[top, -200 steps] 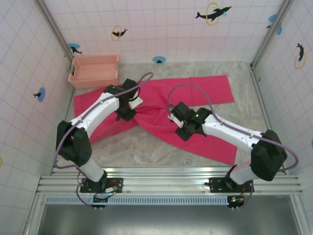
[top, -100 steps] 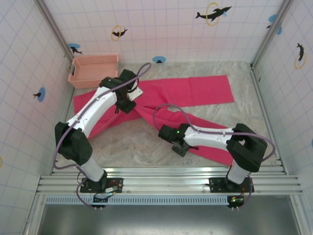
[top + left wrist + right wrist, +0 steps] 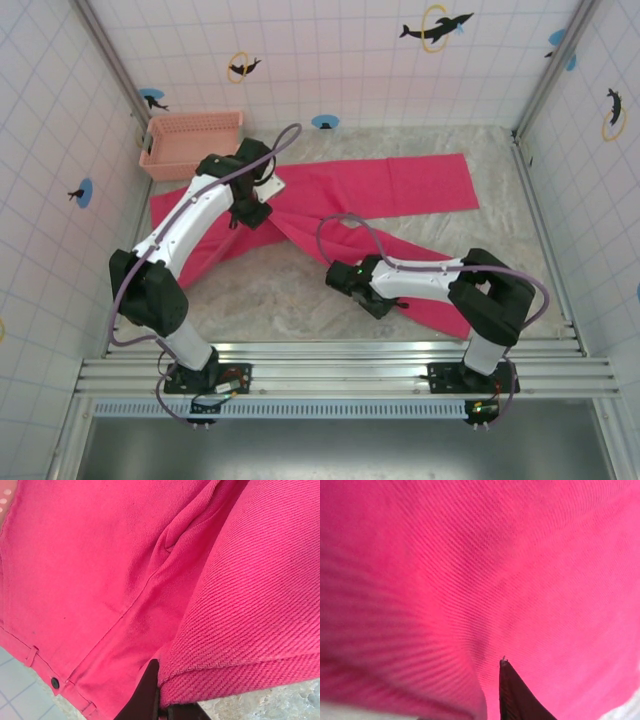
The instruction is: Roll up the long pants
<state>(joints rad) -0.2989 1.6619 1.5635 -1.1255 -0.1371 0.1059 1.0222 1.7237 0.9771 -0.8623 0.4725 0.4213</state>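
Note:
Next, I open my left gripper and let go of the thick fold on top of the back leg (image 3: 259, 190), close to the salmon-pink basket.
The long pants (image 3: 400, 185) lie spread on the table, magenta-pink, one leg running to the back right and the other slanting toward the near right. My left gripper (image 3: 252, 213) sits at the crotch area near the waist, shut on a thick fold of the pants (image 3: 250, 630), pinched between the dark fingertips (image 3: 145, 695). My right gripper (image 3: 347, 281) rests on the near edge of the near leg. In the right wrist view the pants (image 3: 530, 555) bunch into a fold against one dark finger (image 3: 517, 697); the other finger is hidden under cloth.
A pale salmon-pink slotted basket (image 3: 192, 145) stands at the back left corner, just behind the waist end of the pants. Tiled walls close in the left, back and right. Bare stone-patterned tabletop (image 3: 270, 295) lies between the two arms.
My right arm has swung from the middle of the pants toward the near edge of the near leg and its jaws have closed. The left gripper drew its fold back-left.

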